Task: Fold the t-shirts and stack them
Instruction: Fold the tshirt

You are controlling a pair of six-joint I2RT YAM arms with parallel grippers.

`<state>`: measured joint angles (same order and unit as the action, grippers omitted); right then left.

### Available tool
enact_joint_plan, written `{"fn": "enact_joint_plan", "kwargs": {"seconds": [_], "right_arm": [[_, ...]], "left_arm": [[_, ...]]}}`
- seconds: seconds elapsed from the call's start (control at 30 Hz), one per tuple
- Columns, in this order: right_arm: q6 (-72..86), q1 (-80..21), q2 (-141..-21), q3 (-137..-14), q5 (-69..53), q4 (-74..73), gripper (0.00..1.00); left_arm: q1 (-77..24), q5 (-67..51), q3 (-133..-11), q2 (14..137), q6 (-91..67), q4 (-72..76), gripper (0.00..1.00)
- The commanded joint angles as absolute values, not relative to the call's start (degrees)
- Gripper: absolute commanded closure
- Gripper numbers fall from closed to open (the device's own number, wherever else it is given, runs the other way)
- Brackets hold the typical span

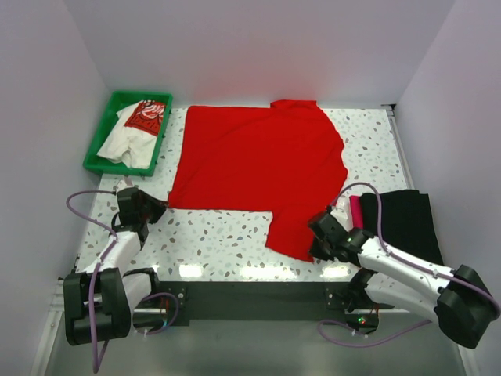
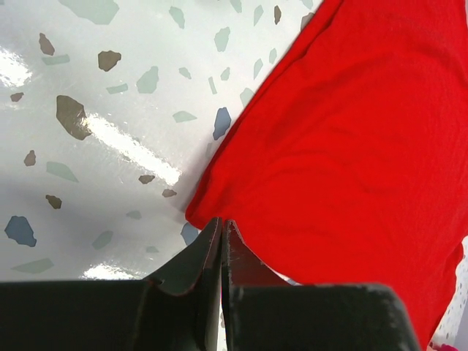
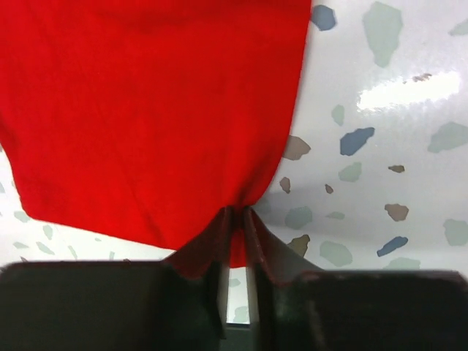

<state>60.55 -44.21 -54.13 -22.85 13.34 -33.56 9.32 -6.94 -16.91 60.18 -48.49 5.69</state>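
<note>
The red t-shirt's corner lies flat at my left gripper's shut fingers. I should open them and pinch the red t-shirt's hem [image 2: 232, 215] next to that corner before I fold.
The plain red t-shirt [image 1: 258, 168] lies spread flat in the middle of the table. My left gripper [image 1: 162, 207] is at its near-left corner. In the left wrist view the jaws [image 2: 221, 221] are pressed together right at the red hem [image 2: 329, 146]. My right gripper [image 1: 319, 235] is at the near-right corner. In the right wrist view it [image 3: 238, 212] is shut on a bunched pinch of red cloth [image 3: 146, 110]. The white t-shirt with a red print [image 1: 135, 129] lies crumpled in the green tray. The folded black t-shirt [image 1: 401, 219] and magenta t-shirt [image 1: 356, 210] lie at the right.
The green plastic tray [image 1: 100, 141] stands at the back left corner. White walls close in the table on the left, back and right. The terrazzo tabletop [image 1: 227, 239] shows in front of the red shirt, between the two arms.
</note>
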Motion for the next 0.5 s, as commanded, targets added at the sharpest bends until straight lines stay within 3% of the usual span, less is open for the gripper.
{"fn": "enact_joint_plan", "kwargs": {"seconds": [0.0, 0.03, 0.17, 0.27, 0.3, 0.4, 0.47], "right_arm": [[60.73, -44.65, -56.07, -21.70, 12.22, -32.86, 0.92], [60.47, -44.56, -55.81, -22.67, 12.91, -33.74, 1.00], [59.15, -44.65, -49.25, -25.48, 15.11, -41.98, 1.00], [58.54, -44.65, -44.57, -27.51, 16.08, -46.57, 1.00], [58.54, -44.56, -42.12, -27.86, 16.00, -48.32, 1.00], [58.54, -44.56, -40.17, -29.44, 15.91, -50.80, 1.00], [58.54, -44.65, -39.64, -30.84, 15.82, -52.28, 1.00]], "left_arm": [[9.49, -5.54, -16.52, 59.77, -47.46, 7.65, 0.94], [9.41, -5.45, -16.44, 59.68, -47.46, 7.65, 0.95], [9.49, -5.10, -16.35, 59.15, -47.11, 6.95, 0.96], [9.49, -4.75, -15.56, 58.10, -47.02, 6.77, 0.80], [9.49, -4.49, -15.30, 57.92, -47.02, 6.85, 0.71], [9.40, -4.83, -14.15, 58.01, -47.02, 8.43, 0.58], [9.23, -4.92, -13.80, 59.06, -47.11, 9.40, 0.55]]}}
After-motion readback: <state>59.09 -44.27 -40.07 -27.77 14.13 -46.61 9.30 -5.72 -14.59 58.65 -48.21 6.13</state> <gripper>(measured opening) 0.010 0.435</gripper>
